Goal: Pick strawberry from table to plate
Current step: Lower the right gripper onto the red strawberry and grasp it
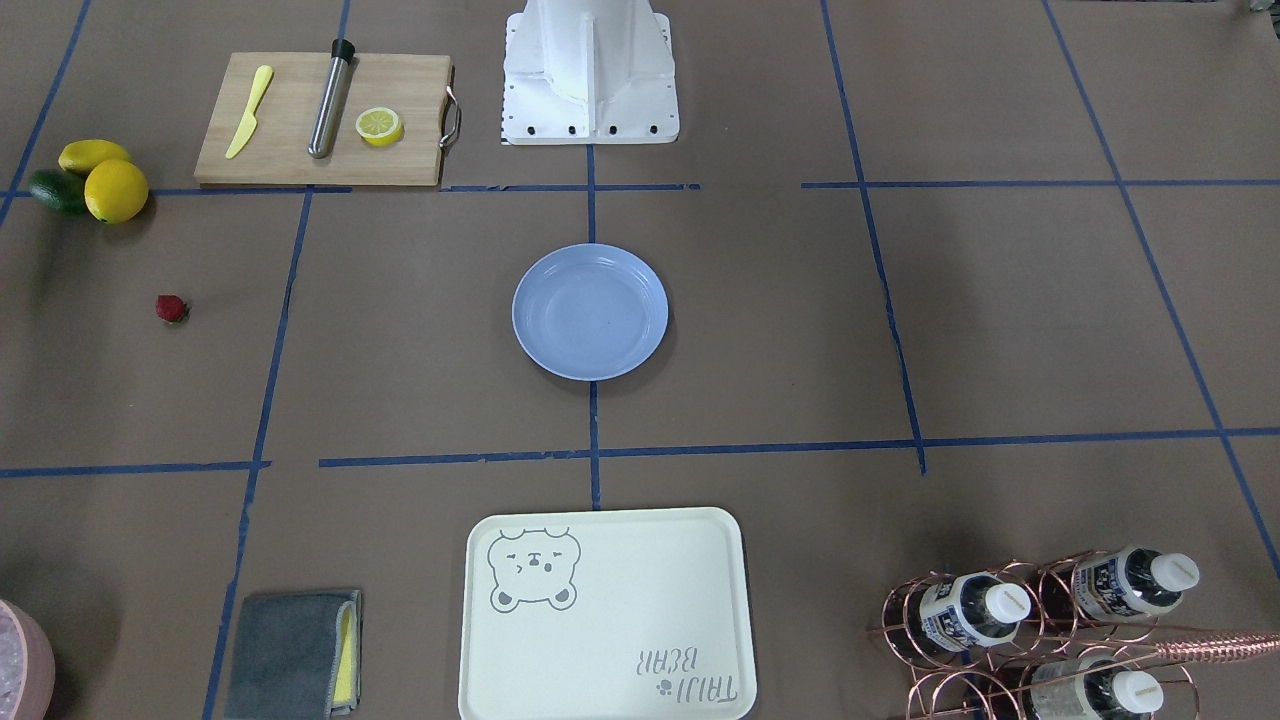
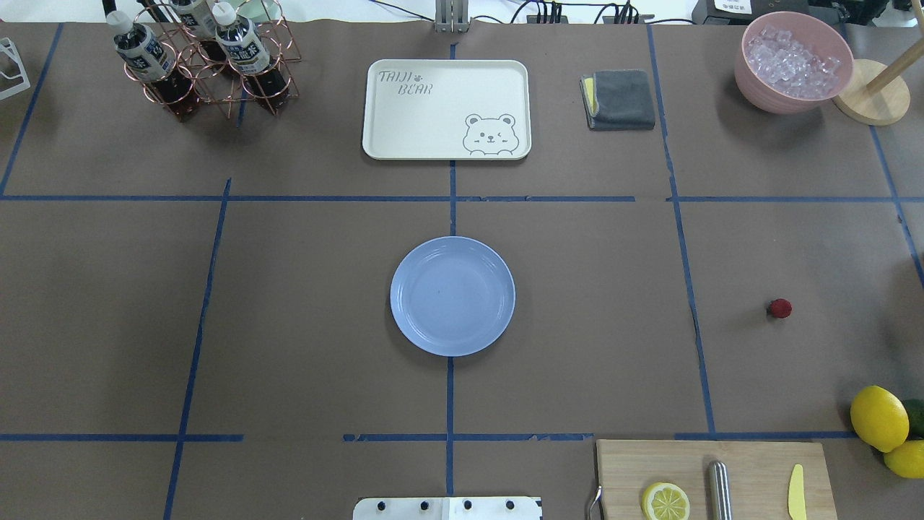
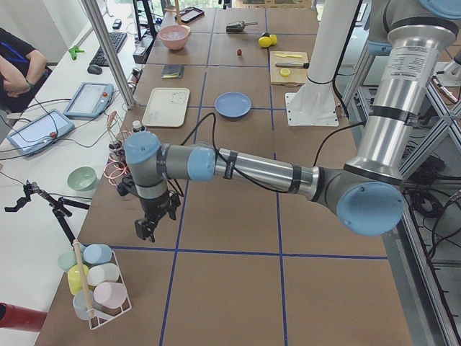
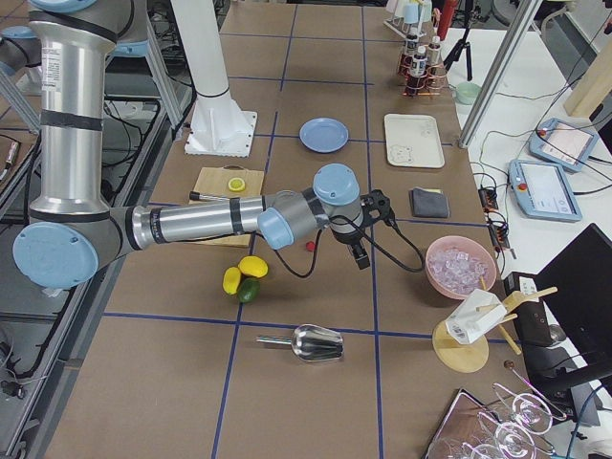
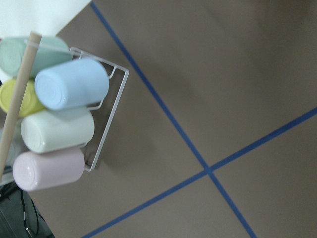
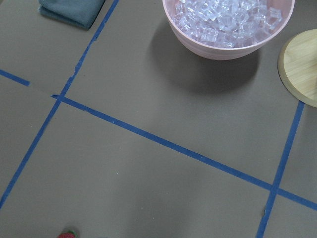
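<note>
I need to next close my right gripper on the red middle [image 1: 170,308] [image 6: 66,235] of the strawberry, which sits by itself between the lemons and the pink ice bowl.
The strawberry [image 2: 779,308] is a tiny dark-red berry lying alone on the brown table [image 2: 325,325], far to the right of the light-blue plate [image 2: 452,296]. The plate is empty at the table's centre. The front-facing view shows the strawberry [image 1: 172,308] at the left and the plate [image 1: 590,312] in the middle. My right gripper [image 4: 361,256] hangs over the table just beyond the strawberry [image 4: 311,245], which shows at the bottom edge of the right wrist view [image 6: 67,234]. My left gripper [image 3: 146,231] hangs far off, near a cup rack. Both grippers are wide open.
A cutting board [image 2: 711,477] holds a lemon half [image 2: 665,501], a steel tube and a yellow knife. Lemons [image 2: 878,417] lie beside it. A pink ice bowl [image 2: 792,61], grey cloth [image 2: 619,99], cream bear tray [image 2: 446,108] and bottle rack [image 2: 209,65] line the far side.
</note>
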